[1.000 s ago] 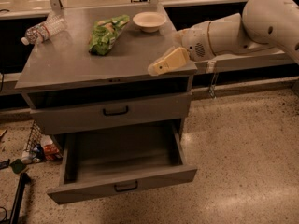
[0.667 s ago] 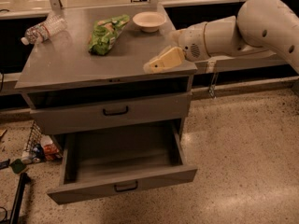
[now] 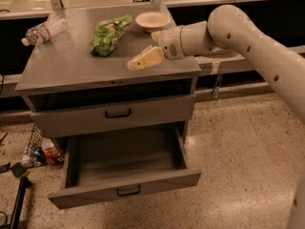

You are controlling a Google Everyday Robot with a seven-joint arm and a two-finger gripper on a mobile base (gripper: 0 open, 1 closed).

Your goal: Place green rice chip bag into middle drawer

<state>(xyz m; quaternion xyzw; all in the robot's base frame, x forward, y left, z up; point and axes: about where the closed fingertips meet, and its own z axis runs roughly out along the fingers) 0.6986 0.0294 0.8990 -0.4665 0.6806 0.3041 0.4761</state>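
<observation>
The robot's gripper needs to next move to the middle of the green rice chip bag (image 3: 109, 36) on top of the cabinet and close there.
The green rice chip bag (image 3: 108, 34) lies flat on the grey cabinet top (image 3: 66, 66), towards the back middle. The middle drawer (image 3: 124, 187) is pulled out wide and its inside is bare. My gripper (image 3: 138, 62) hangs just above the cabinet top near its front right. It is to the right of the bag and nearer than it, a short gap away, and holds nothing that shows. The arm reaches in from the right.
A clear plastic bottle (image 3: 45, 30) lies at the back left of the top. A white bowl (image 3: 151, 20) stands behind the gripper. A shut drawer front (image 3: 114, 114) sits above the open drawer. Clutter and a wire rack (image 3: 38, 151) are on the floor at left.
My gripper has moved left across the cabinet top, closer to the green bag. The bag, bottle, bowl and drawers have not moved.
</observation>
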